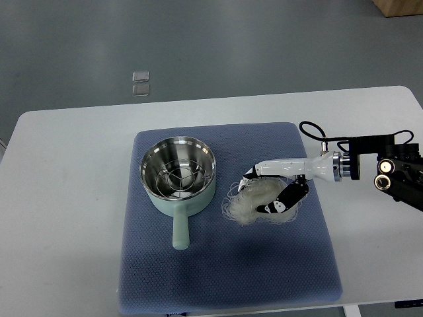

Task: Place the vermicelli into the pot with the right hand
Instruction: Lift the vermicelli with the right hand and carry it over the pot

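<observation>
Next, my right gripper releases the vermicelli over the wire rack (165,150), toward the far side of the mint-green pot.
A mint-green pot (177,173) with a steel inside and a short handle pointing toward me stands on the left half of a blue mat (198,277). A loose white bundle of vermicelli (246,206) lies on the mat just right of the pot. My right hand (258,191) reaches in from the right and sits low over the bundle. Its white fingers (277,166) stretch along the bundle's far edge and the black thumb (285,198) rests on its near right side. The fingers straddle the strands and have closed on them. The pot holds only a wire rack.
The mat lies on a white table (66,198) whose far edge runs just beyond the mat. A black cable (316,131) loops above the right wrist. Two small clear squares (141,83) lie on the grey floor beyond the table.
</observation>
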### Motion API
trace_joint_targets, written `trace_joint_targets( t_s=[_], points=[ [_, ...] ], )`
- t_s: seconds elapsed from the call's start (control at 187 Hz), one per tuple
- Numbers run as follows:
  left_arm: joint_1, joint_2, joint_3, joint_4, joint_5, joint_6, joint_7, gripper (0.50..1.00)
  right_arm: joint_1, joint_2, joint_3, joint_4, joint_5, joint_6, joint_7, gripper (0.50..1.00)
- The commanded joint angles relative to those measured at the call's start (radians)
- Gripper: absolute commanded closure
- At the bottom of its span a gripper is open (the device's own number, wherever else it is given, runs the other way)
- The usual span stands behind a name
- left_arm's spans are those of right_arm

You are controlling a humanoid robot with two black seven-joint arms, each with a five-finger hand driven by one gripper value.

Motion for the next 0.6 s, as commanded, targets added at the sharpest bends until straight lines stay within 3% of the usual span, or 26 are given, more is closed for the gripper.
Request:
trace_joint_targets(
  t_s=[0.0, 0.363, 0.593],
  points=[
    [0.000, 0.000, 0.000, 0.000, 0.000, 0.000, 0.001, 0.500, 0.015, -0.003, 0.015, 0.000, 0.014, 0.006, 0.000, 0.904],
    [0.000, 0.000, 0.001, 0.000, 0.000, 0.000, -0.001, 0.500, 0.193, -0.014, 0.038, -0.029, 0.084, 0.038, -0.003, 0.904],
    [0.000, 0.000, 0.001, 0.000, 0.000, 0.000, 0.001, 0.500, 0.316, 0.040, 0.037, -0.089, 0.090, 0.054, -0.005, 0.904]
  ],
)
